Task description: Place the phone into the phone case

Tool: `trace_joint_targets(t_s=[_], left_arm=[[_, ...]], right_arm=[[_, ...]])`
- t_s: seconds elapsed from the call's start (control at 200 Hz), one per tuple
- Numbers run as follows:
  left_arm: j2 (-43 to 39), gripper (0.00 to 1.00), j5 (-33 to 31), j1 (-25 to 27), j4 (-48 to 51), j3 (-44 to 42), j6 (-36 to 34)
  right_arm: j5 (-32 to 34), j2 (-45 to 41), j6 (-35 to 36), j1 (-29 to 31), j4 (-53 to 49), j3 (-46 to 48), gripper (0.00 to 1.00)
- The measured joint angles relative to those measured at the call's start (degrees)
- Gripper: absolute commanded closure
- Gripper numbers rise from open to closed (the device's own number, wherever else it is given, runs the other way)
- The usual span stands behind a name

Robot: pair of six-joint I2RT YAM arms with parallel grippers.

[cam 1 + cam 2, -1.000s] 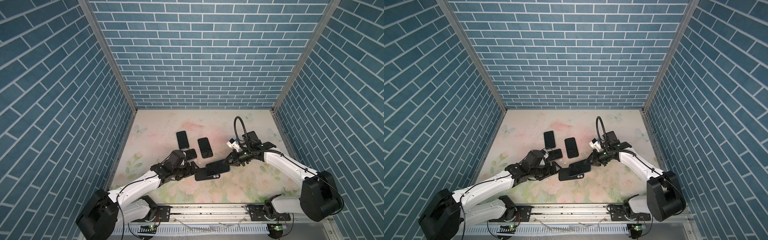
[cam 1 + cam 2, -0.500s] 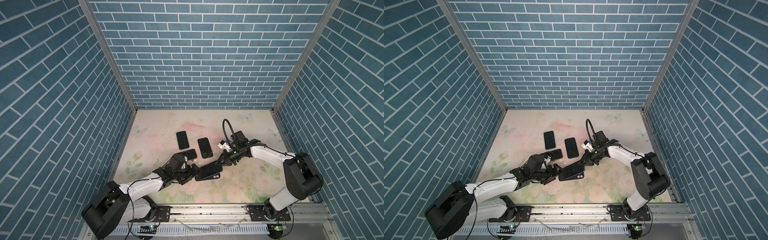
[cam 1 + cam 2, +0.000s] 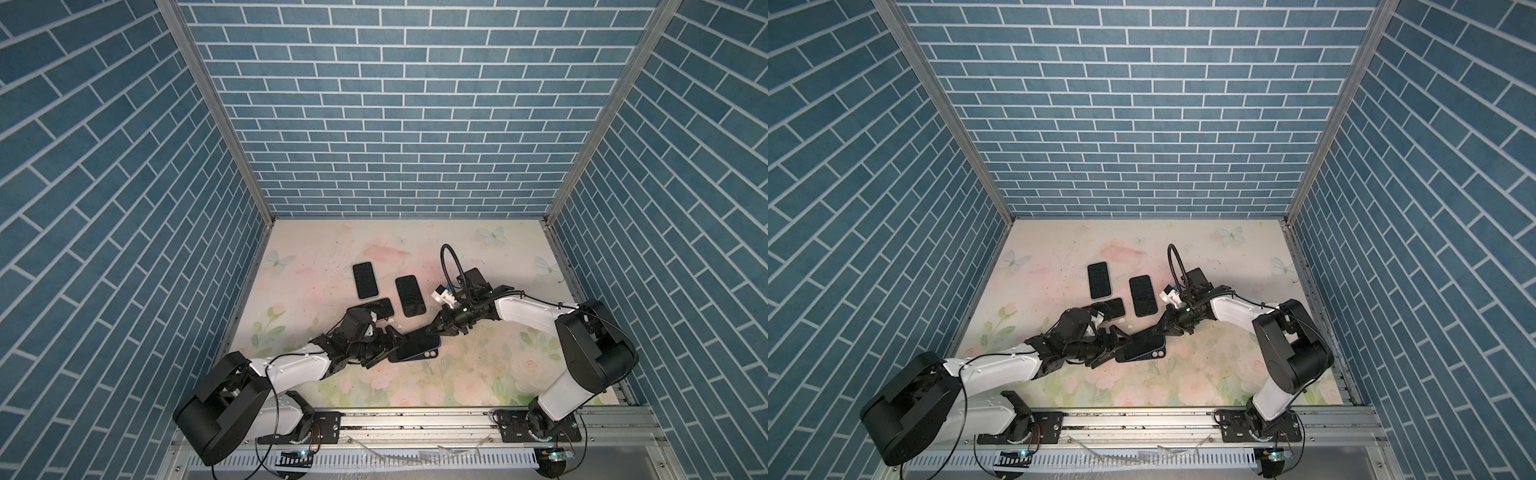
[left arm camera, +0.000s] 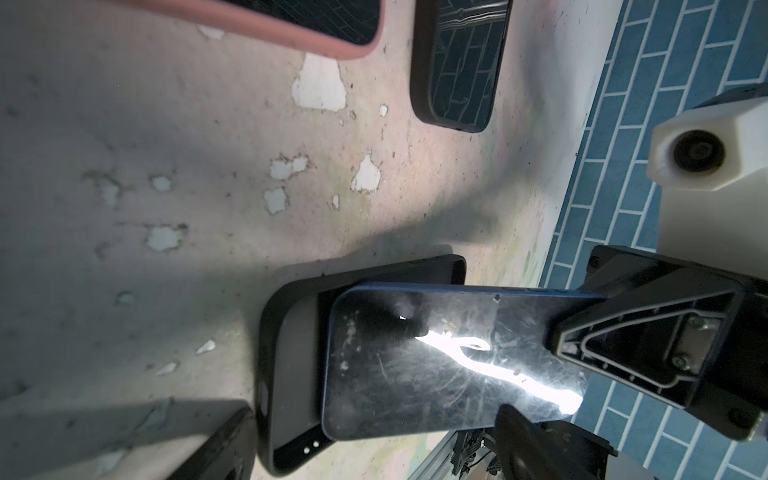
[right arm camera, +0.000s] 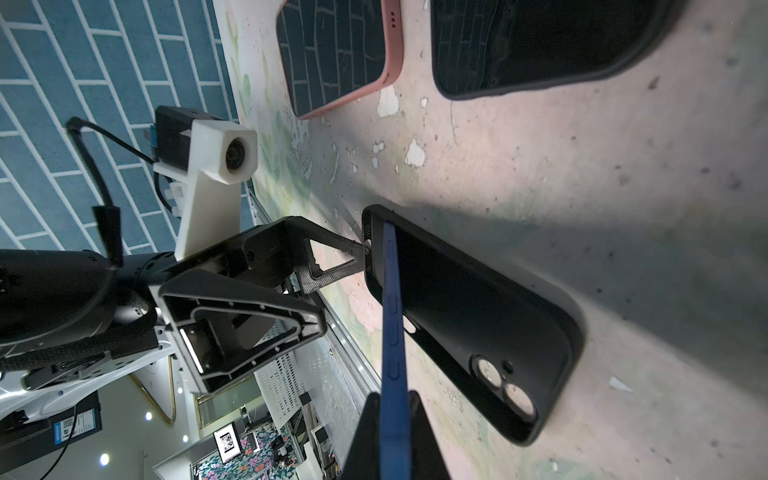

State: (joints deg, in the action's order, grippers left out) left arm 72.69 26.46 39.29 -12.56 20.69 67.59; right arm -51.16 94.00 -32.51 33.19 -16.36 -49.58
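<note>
My right gripper is going to release the blue phone inside the black phone case (image 3: 413, 349) (image 5: 470, 321) next to my open left gripper.
A blue phone (image 5: 392, 299) is clamped at one end by my shut right gripper (image 5: 392, 432) and slopes down into the black phone case (image 5: 478, 316). The case lies flat on the floral mat, inside up, with its camera hole towards the right arm. In both top views the phone (image 3: 417, 341) overlaps the case (image 3: 432, 354), and my right gripper (image 3: 430, 331) is at the phone's right end. My left gripper (image 3: 392, 347) is wide open at the case's other end, one fingertip (image 5: 355, 251) touching that end. In the left wrist view the phone's glass (image 4: 436, 357) covers most of the case (image 4: 286, 374).
Behind the case lie a pink-cased phone (image 3: 376, 308), a black-cased phone (image 3: 410, 296) and a third phone (image 3: 365, 280). The pink-cased phone sits partly under the left arm. Blue brick walls enclose the mat, and a metal rail (image 3: 415, 419) runs along the front.
Both arms have folded in closer to the middle, and the phone has dropped a little towards the case. Neither gripper has changed its opening.
</note>
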Motion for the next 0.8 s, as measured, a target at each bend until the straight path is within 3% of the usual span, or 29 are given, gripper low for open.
trace_joint_targets(t_s=[0.795], left_arm=[[-0.26, 0.09, -0.72, 0.11, 0.61, 0.0, 0.15]], right_arm=[[-0.26, 3.5, -6.69, 2.82, 19.32, 6.93, 1.0]])
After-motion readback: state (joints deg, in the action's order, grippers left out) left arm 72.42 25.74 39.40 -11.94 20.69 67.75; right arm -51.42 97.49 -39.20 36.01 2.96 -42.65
